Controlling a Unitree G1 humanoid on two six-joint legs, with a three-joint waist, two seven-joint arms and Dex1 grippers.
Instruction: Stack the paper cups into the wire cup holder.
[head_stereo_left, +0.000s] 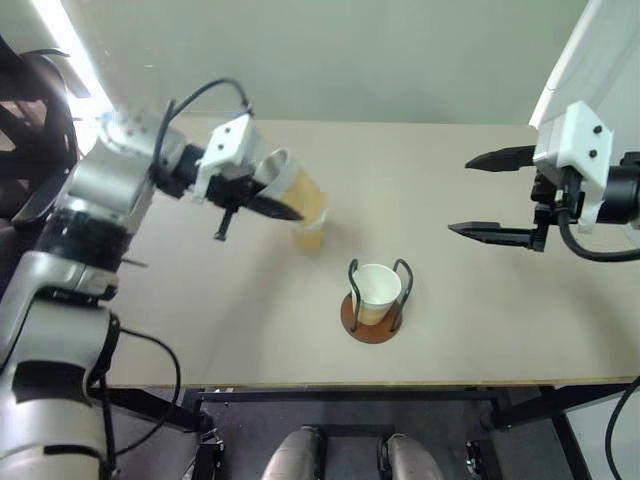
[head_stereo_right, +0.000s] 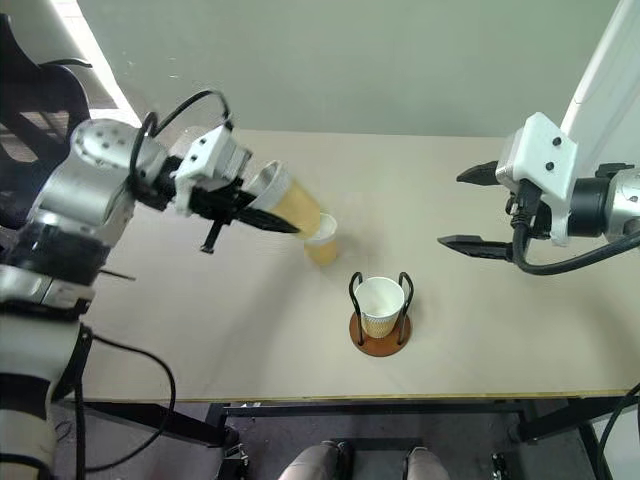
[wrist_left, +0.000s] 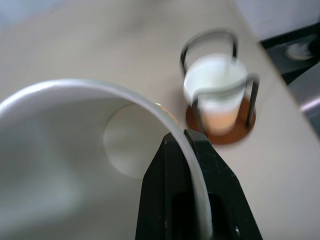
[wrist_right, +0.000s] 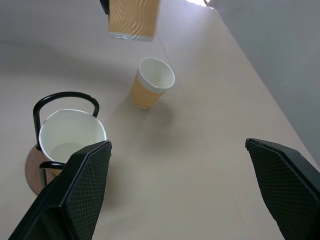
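The robot's left gripper will release the tan paper cup inside the cup (head_stereo_left: 377, 287) (wrist_left: 215, 80) that stands between the wire cup holder's black loops.
My left gripper (head_stereo_left: 266, 202) is shut on the rim of a tan paper cup (head_stereo_left: 296, 190), which it holds tilted in the air over the table's middle left. In the left wrist view the black fingers (wrist_left: 170, 190) pinch the white rim (wrist_left: 125, 95). A second paper cup (head_stereo_right: 322, 240) stands on the table just beyond the held one. A third cup (head_stereo_left: 378, 290) sits upright in the wire cup holder (head_stereo_left: 367, 330), between its black loops, near the front edge. My right gripper (head_stereo_left: 460, 196) hangs open and empty above the table's right side.
The beige table (head_stereo_left: 500, 320) ends close in front of the holder. A white slanted panel (head_stereo_left: 590, 50) rises at the far right, and dark equipment (head_stereo_left: 25, 110) stands at the far left. Cables trail from both arms.
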